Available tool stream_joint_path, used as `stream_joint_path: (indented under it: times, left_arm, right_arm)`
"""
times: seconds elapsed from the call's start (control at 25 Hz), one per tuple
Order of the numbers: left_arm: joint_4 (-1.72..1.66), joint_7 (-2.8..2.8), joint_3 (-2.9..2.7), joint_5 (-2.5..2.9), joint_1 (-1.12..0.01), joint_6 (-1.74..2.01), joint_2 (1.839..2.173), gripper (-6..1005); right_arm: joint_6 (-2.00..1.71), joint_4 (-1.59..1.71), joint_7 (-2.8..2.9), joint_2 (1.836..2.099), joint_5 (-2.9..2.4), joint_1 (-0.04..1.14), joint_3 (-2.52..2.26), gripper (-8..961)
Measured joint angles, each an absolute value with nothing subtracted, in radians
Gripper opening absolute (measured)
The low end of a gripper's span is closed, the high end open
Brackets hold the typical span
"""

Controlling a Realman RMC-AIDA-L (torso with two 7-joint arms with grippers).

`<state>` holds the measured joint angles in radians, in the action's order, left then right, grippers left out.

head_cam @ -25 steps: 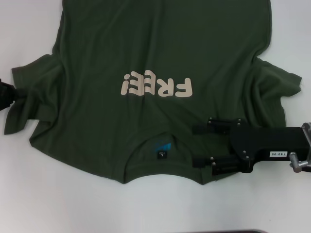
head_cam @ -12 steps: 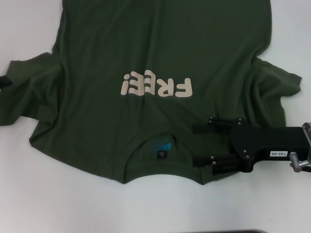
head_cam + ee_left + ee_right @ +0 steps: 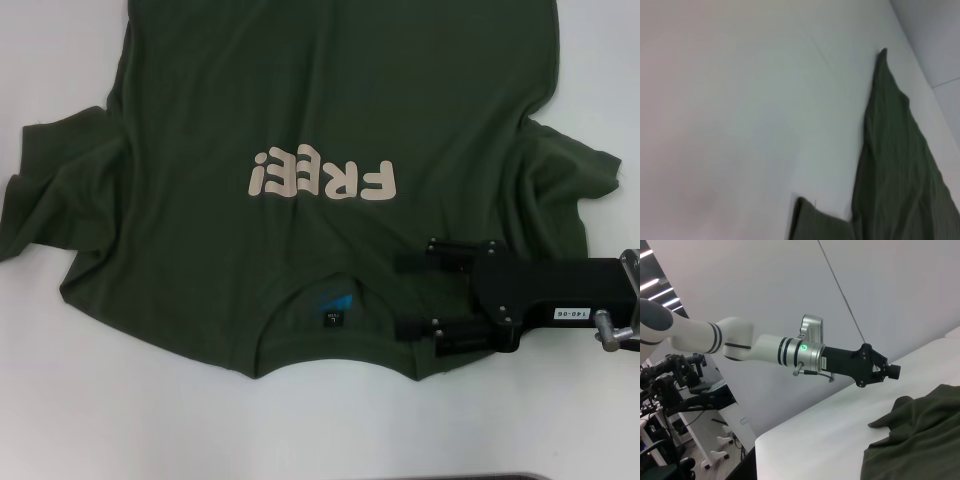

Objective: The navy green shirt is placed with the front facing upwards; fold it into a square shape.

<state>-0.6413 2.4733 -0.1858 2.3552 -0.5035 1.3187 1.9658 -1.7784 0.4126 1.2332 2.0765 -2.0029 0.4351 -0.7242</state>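
The sleeve near the robot's left gripper lies rumpled with its edge bent inward, so the robot should take the cuff (image 3: 26, 170) and pull the sleeve straight before folding.
The navy green shirt (image 3: 330, 100) lies front up on the white table (image 3: 120, 400), collar toward me. Its cream "FREE!" lettering (image 3: 322, 178) reads upside down, and a blue label (image 3: 333, 305) shows inside the neck. My right gripper (image 3: 412, 296) is open, low over the shoulder cloth just right of the collar, with nothing between its fingers. The left sleeve (image 3: 50, 190) lies loose and rumpled. My left gripper (image 3: 888, 371) shows only in the right wrist view, raised above the table off the sleeve's edge. The left wrist view shows an edge of the shirt (image 3: 895, 165).
The right sleeve (image 3: 580, 175) is bunched at the table's right side. Bare white table runs along the near edge and to the left of the shirt. Stands and cables (image 3: 680, 385) are beyond the table.
My left gripper let go of the left sleeve and pulled back out of the head view. The sleeve has settled onto the table. My right gripper barely moved.
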Motion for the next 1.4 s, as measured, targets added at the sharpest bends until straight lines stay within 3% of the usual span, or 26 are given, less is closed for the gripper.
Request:
stream_joint_path:
  times: [0.68, 1.08, 1.2, 1.4]
  left_arm:
    - [-0.640, 2.347, -0.220, 2.355, -0.502, 1.317, 1.979, 64]
    - [-0.653, 2.405, -0.216, 2.353, -0.493, 1.317, 1.975, 453]
    - [-0.654, 2.406, -0.216, 2.355, -0.489, 1.308, 1.976, 662]
    - [-0.655, 2.406, -0.220, 2.355, -0.481, 1.281, 1.978, 780]
  right_arm:
    - [-1.776, 0.415, 1.233, 2.077, -2.003, 0.436, -0.724, 928]
    - [-1.774, 0.416, 1.233, 2.077, -2.003, 0.436, -0.722, 927]
    - [-1.774, 0.416, 1.233, 2.077, -2.003, 0.435, -0.722, 927]
    - [-1.774, 0.416, 1.233, 2.077, -2.003, 0.434, -0.722, 928]
